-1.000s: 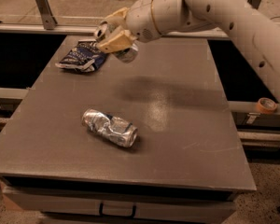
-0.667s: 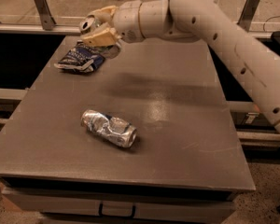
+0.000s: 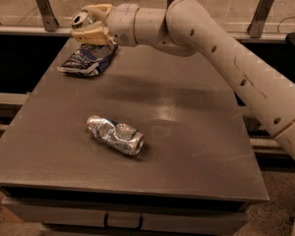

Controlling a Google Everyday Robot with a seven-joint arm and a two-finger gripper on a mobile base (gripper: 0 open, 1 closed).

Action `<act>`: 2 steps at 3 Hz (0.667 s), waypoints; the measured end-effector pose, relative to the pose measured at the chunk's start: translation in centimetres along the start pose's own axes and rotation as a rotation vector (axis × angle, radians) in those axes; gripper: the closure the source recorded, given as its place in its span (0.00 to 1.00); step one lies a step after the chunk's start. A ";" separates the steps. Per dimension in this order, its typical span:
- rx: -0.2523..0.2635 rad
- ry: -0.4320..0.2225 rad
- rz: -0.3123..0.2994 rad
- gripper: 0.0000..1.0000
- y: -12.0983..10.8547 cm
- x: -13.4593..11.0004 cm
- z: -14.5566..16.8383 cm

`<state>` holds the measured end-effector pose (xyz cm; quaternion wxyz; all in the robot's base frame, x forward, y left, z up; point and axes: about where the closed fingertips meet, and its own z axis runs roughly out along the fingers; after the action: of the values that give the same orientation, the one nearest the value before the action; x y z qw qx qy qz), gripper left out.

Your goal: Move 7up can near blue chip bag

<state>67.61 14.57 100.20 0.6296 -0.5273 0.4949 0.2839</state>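
My gripper is going to release the 7up can on the grey table (image 3: 102, 76) against the near edge of the blue chip bag. The can is now held just above the bag's back end.
The gripper (image 3: 88, 26) is at the far left of the table, just above the back end of the blue chip bag (image 3: 83, 61). It is shut on the 7up can (image 3: 82, 19), whose silver top faces the camera; the can's body is mostly hidden by the cream fingers (image 3: 91, 35). The can is held in the air, not on the table. The blue chip bag lies crumpled on the table's far left corner, partly under the gripper.
A crushed silver can with blue markings (image 3: 114, 134) lies on its side near the middle front of the grey table (image 3: 196, 151). The white arm (image 3: 221, 48) stretches from the right edge across the table's back. Metal rails and posts (image 3: 42, 4) stand behind the table.
The gripper with the 7up can has moved left across the table's back, from beside the blue chip bag to just above its far end.
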 end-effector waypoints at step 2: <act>-0.042 0.001 -0.023 1.00 1.1 0.9 3.5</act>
<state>68.07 18.01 98.75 0.6215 -0.5460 0.4831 0.2868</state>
